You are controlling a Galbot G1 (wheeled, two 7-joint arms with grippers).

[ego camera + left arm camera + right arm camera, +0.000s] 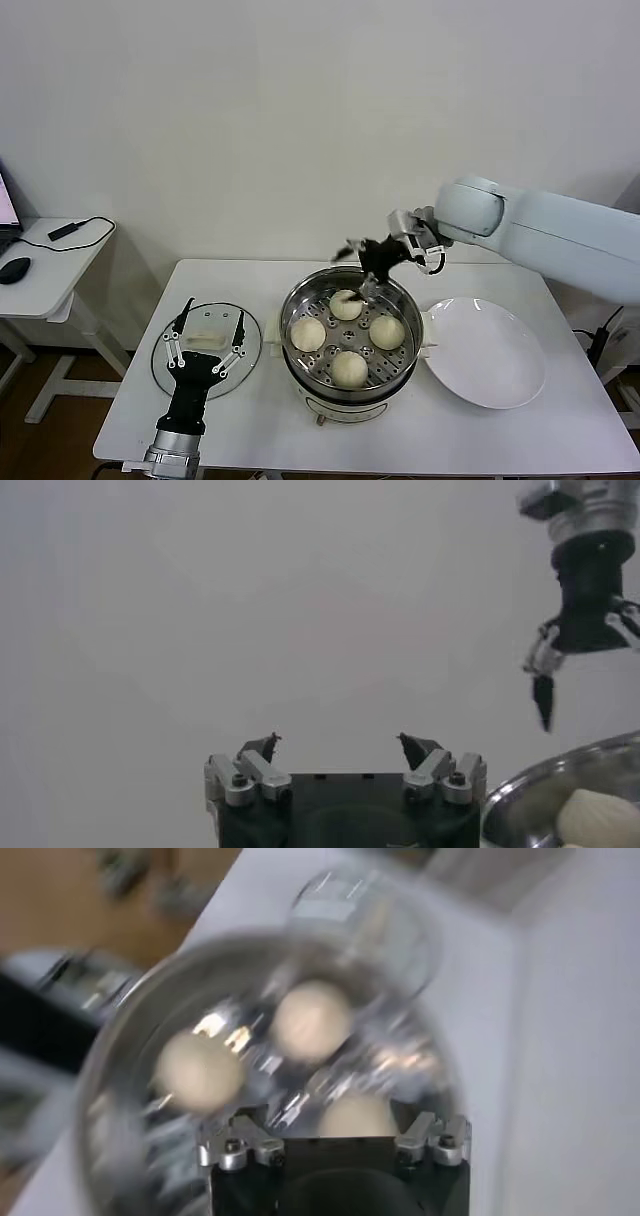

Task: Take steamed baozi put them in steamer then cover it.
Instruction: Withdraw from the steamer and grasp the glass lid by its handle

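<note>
Next, my left gripper needs to go down to the middle of the cover's white handle (206, 342) and close there.
The steamer (300, 375) stands at the table's middle with several cream-white baozi on its perforated tray, among them one at the back (346, 304) and one at the front (349, 369). My right gripper (360, 272) hangs open and empty just above the back baozi. In the blurred right wrist view the steamer (110, 1098) fills the frame, with a baozi (355, 1116) right below the open right gripper (335, 1126). The cover (250, 348) lies flat on the table left of the pot. My left gripper (214, 310) hovers open over its white handle (205, 340); the left wrist view shows that gripper (340, 746) empty.
A flat white plate (487, 352) lies right of the steamer, touching its side handle. A small side table (50, 260) with a mouse and cables stands far left. In the left wrist view the right gripper (555, 670) hangs over the steamer rim (545, 780).
</note>
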